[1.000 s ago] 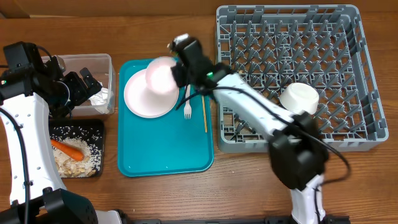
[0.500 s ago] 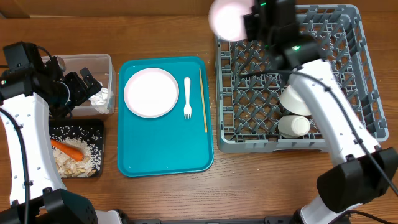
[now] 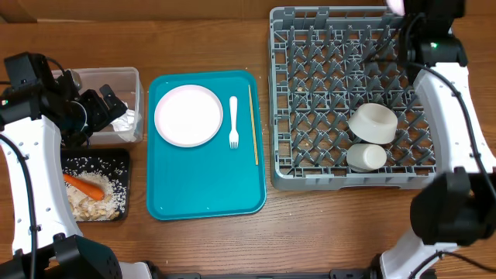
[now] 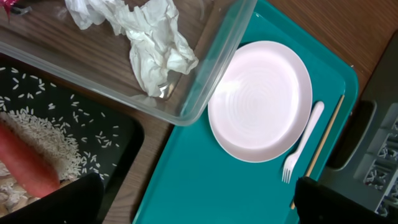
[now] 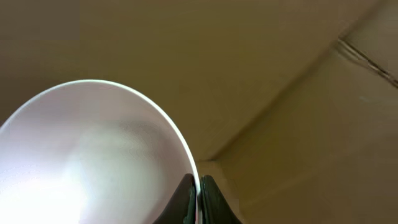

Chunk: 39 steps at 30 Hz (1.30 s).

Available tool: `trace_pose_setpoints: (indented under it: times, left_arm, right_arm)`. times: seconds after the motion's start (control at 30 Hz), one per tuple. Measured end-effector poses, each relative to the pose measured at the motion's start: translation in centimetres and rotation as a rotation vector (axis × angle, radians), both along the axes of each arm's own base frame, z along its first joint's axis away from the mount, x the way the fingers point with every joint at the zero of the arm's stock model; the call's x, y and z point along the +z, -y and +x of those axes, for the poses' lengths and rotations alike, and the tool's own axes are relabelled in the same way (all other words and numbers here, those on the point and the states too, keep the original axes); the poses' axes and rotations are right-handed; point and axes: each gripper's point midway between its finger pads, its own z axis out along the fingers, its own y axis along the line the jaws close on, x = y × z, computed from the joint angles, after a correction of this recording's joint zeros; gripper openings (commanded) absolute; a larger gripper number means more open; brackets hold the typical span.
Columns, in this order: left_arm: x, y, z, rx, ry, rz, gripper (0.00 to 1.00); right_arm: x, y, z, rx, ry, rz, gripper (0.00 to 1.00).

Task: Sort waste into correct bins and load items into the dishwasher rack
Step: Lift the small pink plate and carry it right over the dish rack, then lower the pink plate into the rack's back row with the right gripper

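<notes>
Next, I let go of the small pale pink bowl with my right gripper in the grey dishwasher rack (image 3: 370, 50), beyond the white bowl.
My right gripper (image 5: 198, 200) is shut on the rim of the small pale pink bowl (image 5: 93, 162). It hangs over the far edge of the grey dishwasher rack (image 3: 325, 77), where only a pink sliver (image 3: 397, 5) of the bowl shows overhead. A white bowl (image 3: 373, 122) and a cup (image 3: 366, 157) lie in the rack. My left gripper (image 4: 205, 208) is open and empty by the clear tub (image 3: 116, 77), which holds a tissue (image 4: 155, 43). The plate (image 3: 188, 115), fork (image 3: 233, 122) and a chopstick (image 3: 253, 124) lie on the teal tray (image 3: 205, 178).
The black tray (image 3: 116, 163) at the front left holds a carrot (image 3: 85, 186), rice and beige scraps. A bit of red wrapper (image 4: 7, 5) shows in the tub. A cardboard wall stands behind the table.
My right arm has lifted the pink bowl off the plate and swung it right, to the rack's far edge. The left arm has stayed still.
</notes>
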Motion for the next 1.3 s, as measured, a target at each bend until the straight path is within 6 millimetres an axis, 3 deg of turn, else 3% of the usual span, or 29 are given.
trace_pose_setpoints:
  times: [0.07, 0.17, 0.5, 0.6, 0.87, 1.17, 1.3]
  left_arm:
    - [0.0, 0.0, 0.0, 0.0, 0.001, 0.0, 1.0]
    - [0.0, 0.0, 0.0, 0.0, 0.001, 0.0, 1.0]
    - [0.0, 0.0, 0.0, 0.0, 0.001, 0.0, 1.0]
    - [0.0, 0.0, 0.0, 0.0, 0.001, 0.0, 1.0]
    - [0.0, 0.0, 0.0, 0.0, 0.0, 0.0, 1.0]
    - [0.0, 0.0, 0.0, 0.0, 0.0, 0.0, 1.0]
    - [0.0, 0.0, 0.0, 0.0, 0.001, 0.0, 1.0]
  right_arm:
    - [-1.5, 1.4, 0.8, -0.06, -0.006, -0.031, 0.04]
    - [-4.4, 1.8, 2.1, -0.103, -0.049, -0.08, 0.04]
    - [-13.1, 0.6, 4.5, -0.144, -0.26, -0.265, 0.04]
    - [-14.6, 0.2, 4.6, -0.142, -0.308, -0.295, 0.04]
    - [-15.0, -0.8, 4.3, -0.148, -0.357, -0.336, 0.04]
    - [-16.0, -3.9, 4.0, -0.106, -0.424, -0.361, 0.04]
    - [-16.5, -4.0, 3.4, -0.113, -0.464, -0.361, 0.04]
